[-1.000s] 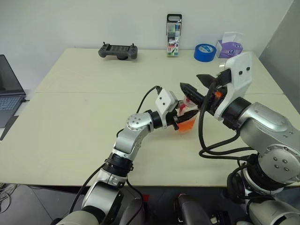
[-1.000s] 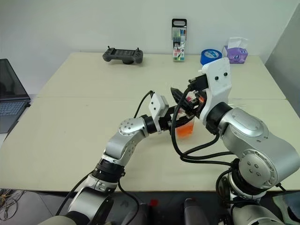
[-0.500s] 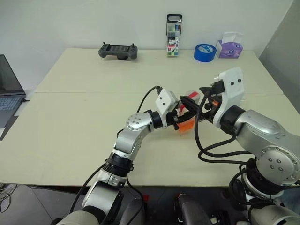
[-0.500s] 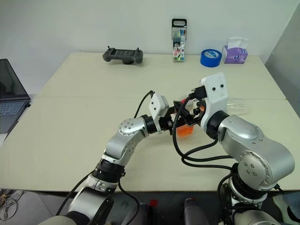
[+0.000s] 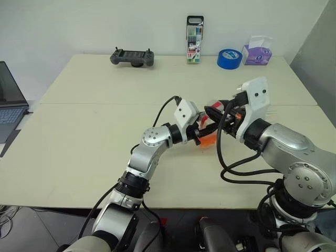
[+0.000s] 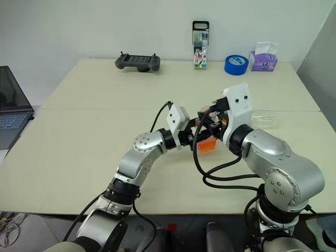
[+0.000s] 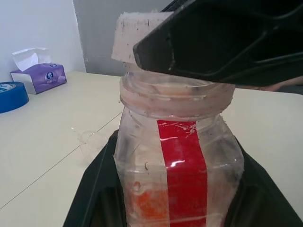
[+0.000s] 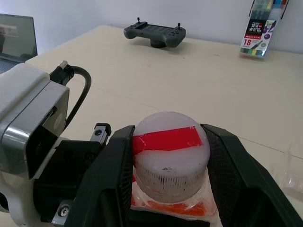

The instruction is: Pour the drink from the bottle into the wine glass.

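Next, my left gripper lets go of the bottle just this side of the table seam (image 5: 123, 117), in front of the black game controller.
The bottle (image 7: 180, 156) is a small clear plastic one with a red label strip, upright just above the table's middle. My left gripper (image 5: 201, 132) is shut on its body. Orange-red drink (image 5: 209, 139) fills its lower part. My right gripper (image 5: 213, 112) reaches in from the right at cap height. Its black fingers (image 8: 118, 161) press both sides of the white cap (image 8: 168, 156) with the red stripe. The wine glass (image 6: 265, 119), clear, is on the table to the right behind my right arm; I cannot tell whether it stands upright.
Along the far edge of the table sit a black game controller (image 5: 132, 56), a pack of markers (image 5: 195, 39), a blue tape roll (image 5: 229, 58) and a purple tissue box (image 5: 257, 51). A laptop (image 5: 9, 100) lies at the left edge.
My right gripper has come down from above the bottle to cap height and its wide-open fingers have closed on the cap. The left gripper and bottle stayed still.
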Controlling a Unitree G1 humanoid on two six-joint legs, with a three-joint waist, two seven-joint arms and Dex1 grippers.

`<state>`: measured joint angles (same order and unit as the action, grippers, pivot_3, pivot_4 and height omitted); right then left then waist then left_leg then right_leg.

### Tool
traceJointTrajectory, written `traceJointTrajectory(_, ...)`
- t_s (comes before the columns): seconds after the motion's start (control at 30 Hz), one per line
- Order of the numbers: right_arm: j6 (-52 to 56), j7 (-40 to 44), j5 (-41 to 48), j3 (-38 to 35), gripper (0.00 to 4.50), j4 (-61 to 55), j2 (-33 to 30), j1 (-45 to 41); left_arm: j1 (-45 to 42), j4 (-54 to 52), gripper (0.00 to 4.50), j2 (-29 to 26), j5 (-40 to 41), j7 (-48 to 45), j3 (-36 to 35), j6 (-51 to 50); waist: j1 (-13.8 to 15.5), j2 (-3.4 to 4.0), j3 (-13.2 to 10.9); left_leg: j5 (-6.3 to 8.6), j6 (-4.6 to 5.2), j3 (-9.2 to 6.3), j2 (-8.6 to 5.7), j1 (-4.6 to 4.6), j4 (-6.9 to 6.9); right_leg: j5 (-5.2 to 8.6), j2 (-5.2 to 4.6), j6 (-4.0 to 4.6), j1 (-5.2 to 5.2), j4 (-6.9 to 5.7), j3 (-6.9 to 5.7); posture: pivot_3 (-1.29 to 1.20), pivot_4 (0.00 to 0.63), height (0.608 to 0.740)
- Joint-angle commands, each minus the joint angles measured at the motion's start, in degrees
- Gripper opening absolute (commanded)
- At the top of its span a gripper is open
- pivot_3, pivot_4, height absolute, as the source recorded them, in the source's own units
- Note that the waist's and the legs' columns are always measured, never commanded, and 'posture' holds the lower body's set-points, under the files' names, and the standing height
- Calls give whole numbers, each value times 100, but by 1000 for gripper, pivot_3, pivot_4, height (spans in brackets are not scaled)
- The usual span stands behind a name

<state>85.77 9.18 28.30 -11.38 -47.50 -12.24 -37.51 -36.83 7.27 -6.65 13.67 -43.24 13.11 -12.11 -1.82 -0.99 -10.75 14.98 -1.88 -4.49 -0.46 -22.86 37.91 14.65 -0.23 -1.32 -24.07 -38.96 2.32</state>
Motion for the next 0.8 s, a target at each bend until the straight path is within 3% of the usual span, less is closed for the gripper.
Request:
traceJointTrajectory(0.03, -222, 52, -25, -165, 1821, -105, -204, -152, -105, -273, 1820, 18, 41, 8, -85, 112, 0, 0, 0, 0, 0, 0, 0, 0, 0, 0, 0, 0, 0, 0, 0, 0, 150, 740)
traceJointTrajectory(0.17, -658, 365, 211, -446, 1821, -124, -296, -523, -96, -257, 1820, 17, 40, 5, -81, 121, -1, 0, 0, 0, 0, 1, 0, 1, 0, 0, 0, 0, 0, 0, 1, 0, 150, 740)
traceJointTrajectory(0.3, -640, 366, 650, -1213, 1765, -28, 63, -995, -84, -238, 1817, 16, 14, -16, -74, 115, -1, 2, 0, 0, 0, 3, 1, 2, -1, 0, 3, 0, -1, -2, 1, 0, 150, 740)
traceJointTrajectory(0.5, -507, 94, 796, -1518, 1743, -22, 145, -859, -70, -262, 1817, 24, -1, -28, -71, 94, 4, 2, 0, 0, 1, 1, 0, -3, -2, -1, -1, 1, 1, 1, -2, 0, 150, 740)
traceJointTrajectory(0.57, -448, -190, 475, -1496, 1743, 73, -33, -509, -72, -262, 1817, 21, -3, -27, -81, 100, 5, 1, 0, 0, 1, 1, -1, -2, -1, -1, -3, 1, 1, 1, 3, 0, 150, 740)
traceJointTrajectory(0.67, -860, -533, -311, -1305, 1742, 482, -561, 924, -121, -227, 1817, 23, -2, 10, -136, 112, 54, -5, 4, 0, 0, 0, -3, -2, 0, 0, -5, 0, 12, 10, -2, 0, 150, 740)
traceJointTrajectory(0.8, -1933, -298, -388, -1263, 1742, 1001, -164, 2253, -180, -145, 1817, -7, -21, 53, -205, 145, 26, 4, 3, 0, 0, 26, -7, -7, -10, 6, -6, -9, -4, 5, 13, 0, 150, 740)
